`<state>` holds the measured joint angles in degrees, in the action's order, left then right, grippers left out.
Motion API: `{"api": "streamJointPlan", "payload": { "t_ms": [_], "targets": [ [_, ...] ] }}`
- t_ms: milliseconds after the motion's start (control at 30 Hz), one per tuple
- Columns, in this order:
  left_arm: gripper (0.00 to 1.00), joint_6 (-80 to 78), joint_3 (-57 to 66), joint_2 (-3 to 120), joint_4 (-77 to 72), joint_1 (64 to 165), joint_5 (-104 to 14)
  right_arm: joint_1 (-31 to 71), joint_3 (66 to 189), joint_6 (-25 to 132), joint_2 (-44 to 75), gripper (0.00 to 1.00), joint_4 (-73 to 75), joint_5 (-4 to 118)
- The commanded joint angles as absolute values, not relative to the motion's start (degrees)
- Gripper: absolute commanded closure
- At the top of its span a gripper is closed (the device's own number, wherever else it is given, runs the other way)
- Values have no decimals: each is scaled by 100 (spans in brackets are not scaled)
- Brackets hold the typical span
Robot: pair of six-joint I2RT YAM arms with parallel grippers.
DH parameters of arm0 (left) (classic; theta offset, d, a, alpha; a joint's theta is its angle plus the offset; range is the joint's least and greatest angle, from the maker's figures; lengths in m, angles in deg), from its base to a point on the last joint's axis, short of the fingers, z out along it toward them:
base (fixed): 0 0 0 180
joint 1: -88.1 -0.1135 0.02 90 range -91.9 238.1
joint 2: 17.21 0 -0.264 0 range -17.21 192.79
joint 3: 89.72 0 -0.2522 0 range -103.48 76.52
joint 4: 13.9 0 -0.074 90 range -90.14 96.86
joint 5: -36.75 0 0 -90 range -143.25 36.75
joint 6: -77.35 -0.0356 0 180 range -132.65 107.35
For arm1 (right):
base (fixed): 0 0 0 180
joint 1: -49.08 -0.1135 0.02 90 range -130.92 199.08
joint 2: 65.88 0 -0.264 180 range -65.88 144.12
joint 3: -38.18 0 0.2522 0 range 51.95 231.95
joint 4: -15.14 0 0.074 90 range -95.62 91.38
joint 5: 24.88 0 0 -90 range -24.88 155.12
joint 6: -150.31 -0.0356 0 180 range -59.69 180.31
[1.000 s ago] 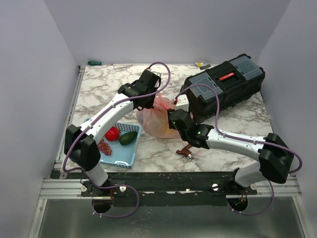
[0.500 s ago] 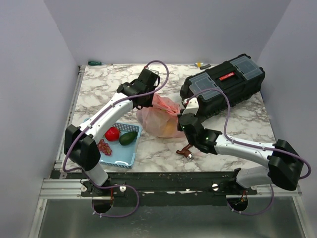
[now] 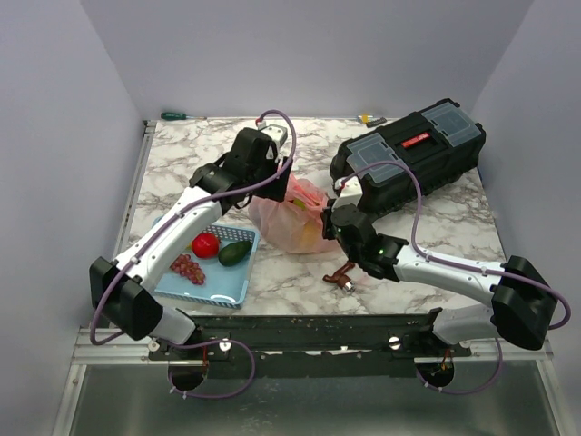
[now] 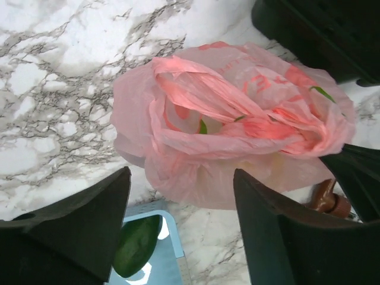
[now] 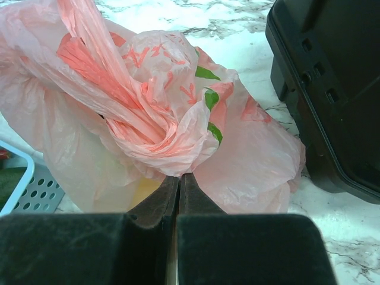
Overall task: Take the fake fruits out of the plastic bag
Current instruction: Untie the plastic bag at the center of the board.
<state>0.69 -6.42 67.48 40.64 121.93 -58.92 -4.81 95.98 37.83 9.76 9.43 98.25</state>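
The twisted handles cover the bag's opening, so I will grab the bag's rim on the basket's side (image 4: 159, 133) with my left gripper and pull it away from my right gripper.
The pink plastic bag (image 3: 292, 216) lies crumpled mid-table, its handles twisted on top (image 4: 237, 113). My right gripper (image 5: 179, 176) is shut on a fold of the bag's top (image 5: 148, 107), reaching in from the bag's right side (image 3: 329, 219). My left gripper (image 4: 181, 175) hovers open above the bag's near-left edge, touching nothing (image 3: 270, 177). One red fake fruit (image 3: 205, 243) rests in the blue basket. A yellowish rounded shape (image 5: 144, 191) shows through the plastic; anything else in the bag is hidden.
The light blue basket (image 3: 227, 289) also holds a dark avocado (image 3: 235, 252) and purple grapes (image 3: 188, 267). A black toolbox (image 3: 408, 163) stands right of the bag. A small brown object (image 3: 342, 275) lies near the front. A green screwdriver (image 3: 177, 115) lies at the back edge.
My right gripper closed on the bag's fold. My left gripper has let go of the bag, opened, and pulled back up and to the left.
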Motion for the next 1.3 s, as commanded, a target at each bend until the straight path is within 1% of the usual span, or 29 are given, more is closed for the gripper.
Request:
{"api": "streamJointPlan", "payload": {
  "t_ms": [0,33,67,133,267,400,500,667,733,767,867,933,1033,1100,1167,1267],
  "targets": [
    [19,-173,-344,6349,3423,12299,-5185,-467,9664,3840,905,99,1065,9693],
    [13,-230,-330,6358,3398,12364,-5170,-464,9680,3842,909,99,1058,9688],
    [10,-265,-341,6410,3407,12461,-5268,-462,9709,3835,909,99,1027,9664],
    [2,-333,-479,6611,3578,12659,-5721,-467,9709,3834,887,99,1051,9588],
    [1,-329,-708,6976,3891,12829,-6537,-465,9732,3849,909,99,1051,9517],
    [2,-290,-863,7234,4009,12837,-6502,-462,9704,3853,909,99,1118,9379],
    [6,-298,-913,7408,4072,12834,-6438,-463,9745,3846,927,99,1047,9281],
    [21,-314,-1040,7585,4212,12834,-6319,-463,9726,3851,929,99,1058,9233],
    [34,-316,-1089,7611,4277,12831,-6346,-463,9682,3865,910,99,1080,9254],
    [45,-320,-1094,7609,4291,12835,-6373,-462,9669,3877,903,99,1079,9282],
    [70,-349,-1091,7538,4308,12829,-6569,-469,9631,3889,851,99,1026,9364],
    [80,-359,-1089,7479,4336,12833,-6745,-462,9571,3929,817,99,1061,9445],
    [84,-377,-1018,7386,4293,12827,-7134,-464,9513,3864,779,99,1000,9688],
    [93,-329,-1077,7393,4368,12787,-7358,-465,9390,3698,731,99,999,9958],
    [100,-244,-1092,7361,4411,12724,-7462,-434,9251,3509,703,99,1021,10137],
    [100,-186,-1032,7269,4363,12656,-7661,-288,8972,3205,621,99,1180,9929]
  ]
}}
